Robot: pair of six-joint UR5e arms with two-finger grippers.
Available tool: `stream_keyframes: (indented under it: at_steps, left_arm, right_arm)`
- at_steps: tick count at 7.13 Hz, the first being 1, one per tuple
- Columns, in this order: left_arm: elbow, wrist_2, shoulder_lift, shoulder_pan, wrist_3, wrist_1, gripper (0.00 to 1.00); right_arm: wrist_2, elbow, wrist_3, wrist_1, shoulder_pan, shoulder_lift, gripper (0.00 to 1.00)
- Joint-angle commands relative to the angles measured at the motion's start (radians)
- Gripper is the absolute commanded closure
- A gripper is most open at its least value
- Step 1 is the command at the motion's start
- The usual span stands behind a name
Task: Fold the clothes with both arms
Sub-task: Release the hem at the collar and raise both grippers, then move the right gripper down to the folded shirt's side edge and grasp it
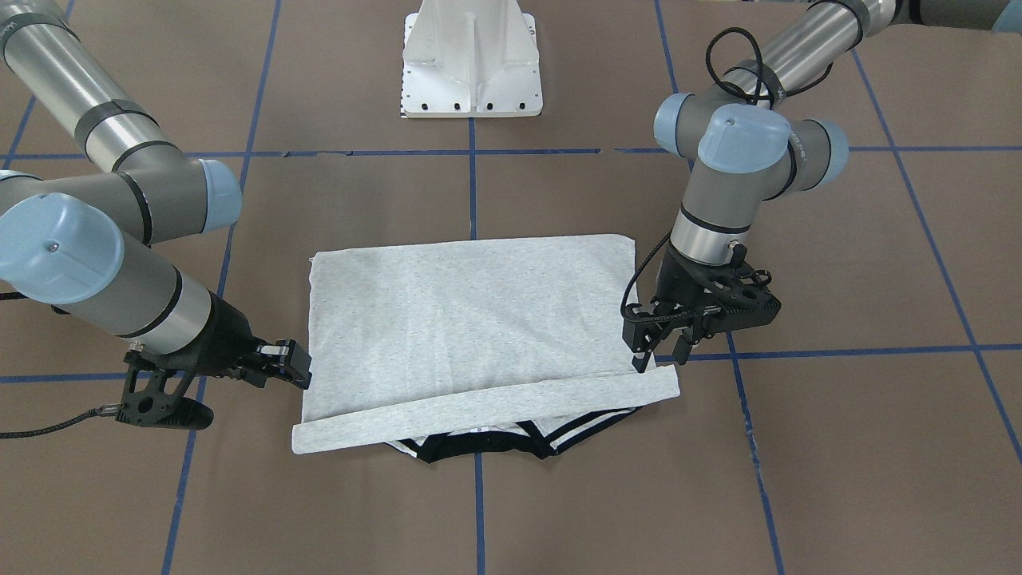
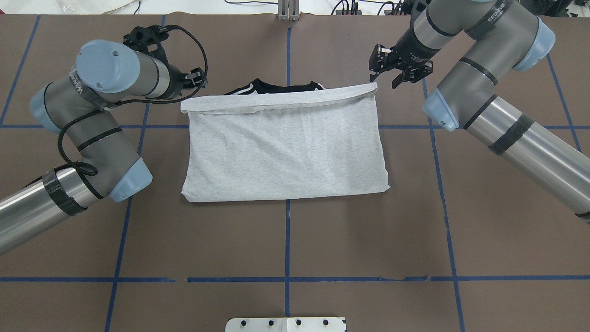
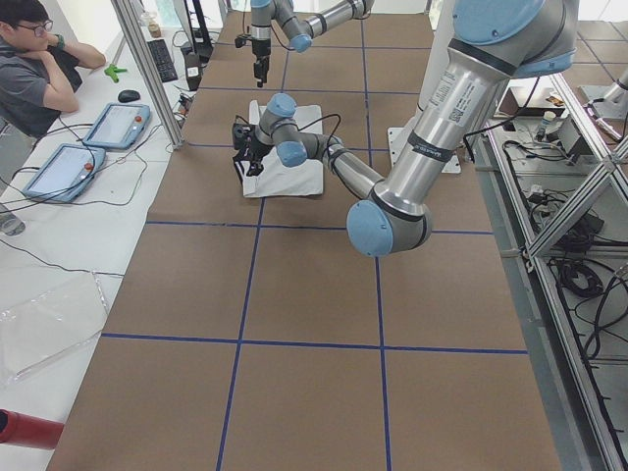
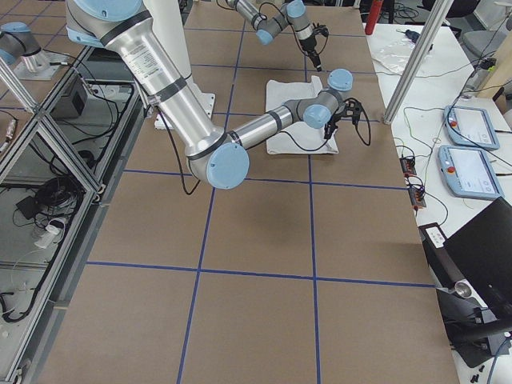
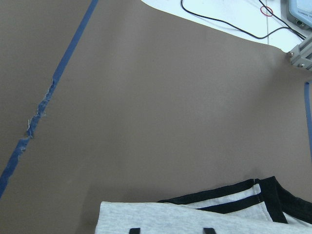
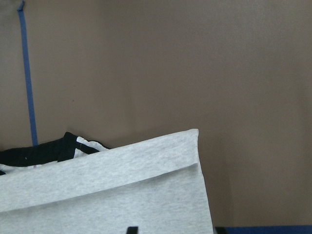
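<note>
Next, my right gripper goes next to the grey T-shirt's near corner (image 1: 321,259) on its own side, away from the doubled band, and closes there.
The grey T-shirt (image 1: 471,319) lies flat on the brown table (image 2: 286,230), folded into a rectangle (image 2: 286,147). A doubled band runs along its far edge. The black collar and striped shoulders (image 2: 276,87) peek out beyond that band (image 1: 471,449). The print is hidden. My left gripper (image 1: 661,359) is open, fingers pointing down, just above the shirt's far left corner; its wrist view shows its fingertips (image 5: 135,230) apart over the fabric (image 5: 170,219). My right gripper (image 2: 386,78) is open and empty beside the far right corner (image 1: 297,366); the grey cloth (image 6: 97,195) lies below it.
The white pedestal base (image 1: 471,72) stands at the robot's side of the table (image 2: 286,324). Blue tape lines (image 2: 288,240) cross the brown cover. An operator (image 3: 39,69) and teach pendants (image 3: 113,123) are at a bench along one long side of the table.
</note>
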Motion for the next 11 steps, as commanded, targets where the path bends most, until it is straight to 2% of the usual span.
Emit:
stream_keyframes:
  at_steps: [1,3,4,6,9,10,11]
  left_arm:
    - [-0.005,-0.004,0.000,-0.004,0.005,0.000,0.00]
    - [-0.028,-0.005,0.006,-0.005,0.005,0.000,0.00]
    - [-0.038,-0.005,0.009,-0.005,0.005,0.000,0.00]
    - [-0.054,-0.005,0.009,-0.005,0.003,0.008,0.00]
    - [-0.069,-0.005,0.010,-0.005,0.002,0.014,0.00]
    - [-0.069,-0.005,0.010,-0.005,0.002,0.014,0.00]
    - [-0.069,-0.005,0.010,-0.005,0.003,0.014,0.00]
  right_arm:
    - [-0.012,0.067,0.051,0.000,-0.036,-0.028,0.00]
    - [-0.142,0.278,0.109,-0.014,-0.175,-0.166,0.00]
    - [-0.157,0.305,0.140,-0.017,-0.212,-0.182,0.00]
    - [-0.206,0.299,0.159,-0.017,-0.264,-0.231,0.01]
    - [-0.202,0.290,0.159,-0.018,-0.280,-0.268,0.01]
    - [-0.202,0.287,0.159,-0.018,-0.287,-0.269,0.10]
    - [-0.202,0.279,0.159,-0.018,-0.297,-0.268,0.14]
